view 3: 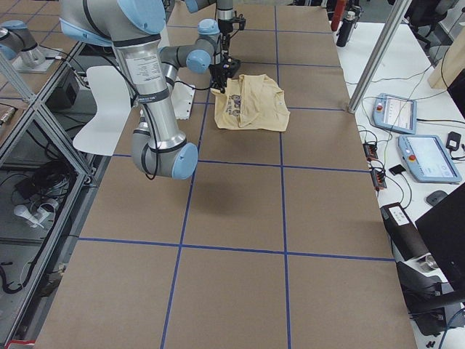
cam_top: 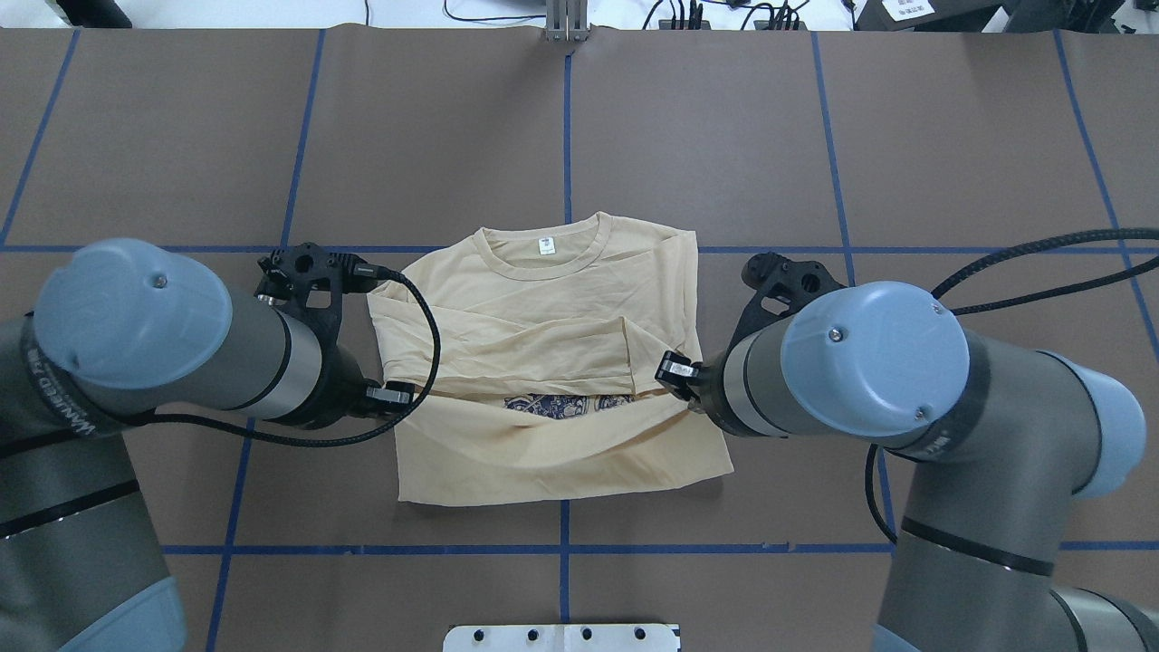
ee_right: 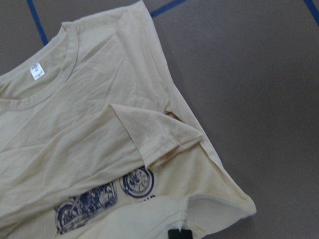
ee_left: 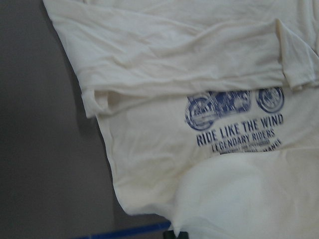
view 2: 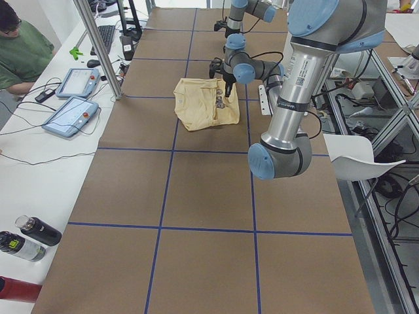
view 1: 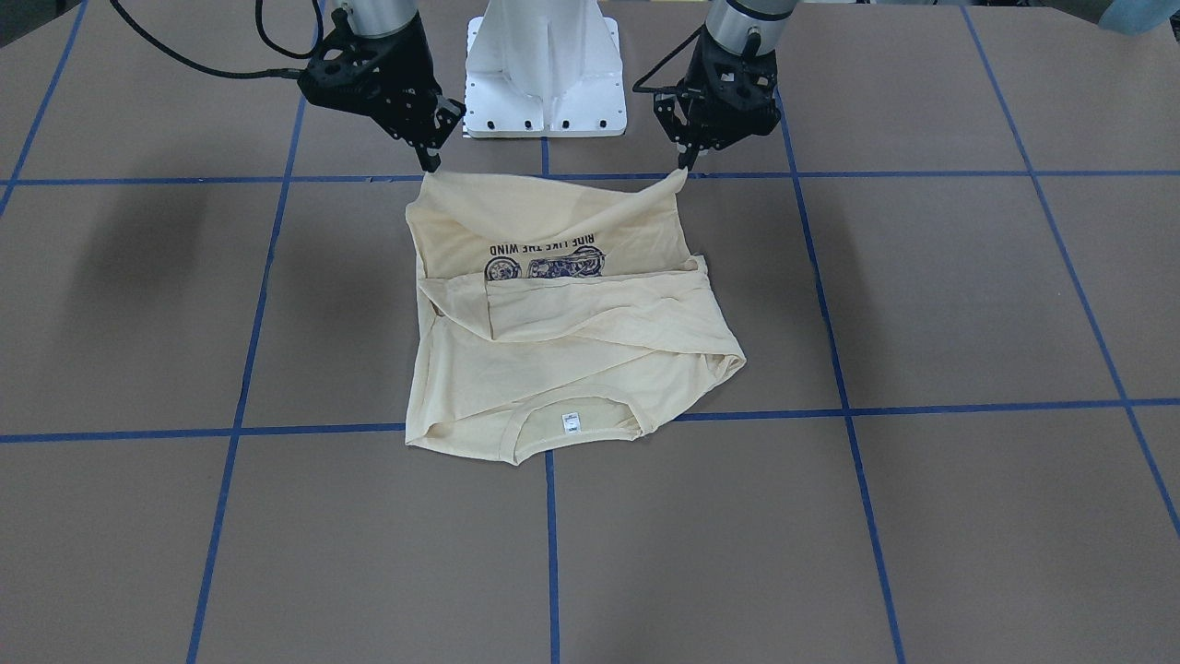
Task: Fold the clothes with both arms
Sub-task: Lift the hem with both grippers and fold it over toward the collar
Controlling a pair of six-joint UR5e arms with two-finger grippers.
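Next, I let go of the hem corner with my left gripper on the T-shirt's folded shoulder corner (view 1: pixel 727 363), straight across from it. The hem corner is lifted a little above the table.
The pale cream-yellow T-shirt (view 1: pixel 572 360) lies on the brown table, with its neck label (view 1: pixel 571 421) on the side away from me and the sleeves folded across the body. Part of the navy motorcycle print (view 1: pixel 544 263) shows. My left gripper (view 1: pixel 683 169) is shut on one hem corner, and my right gripper (view 1: pixel 430 169) is shut on the other. Both hold the hem lifted a little above the table on the robot's side. In the overhead view the shirt (cam_top: pixel 543 308) lies between both wrists, which hide the fingertips. The print shows in the left wrist view (ee_left: pixel 234 119) and the label in the right wrist view (ee_right: pixel 36 71).
The white pedestal base (view 1: pixel 544 74) stands just behind the lifted hem. Blue tape lines (view 1: pixel 553 535) divide the table into squares. Off the table's far side are a metal pole (view 2: pixel 98 46), two tablets (view 2: pixel 71 98), bottles (view 2: pixel 33 235) and a seated person (view 2: pixel 19 46).
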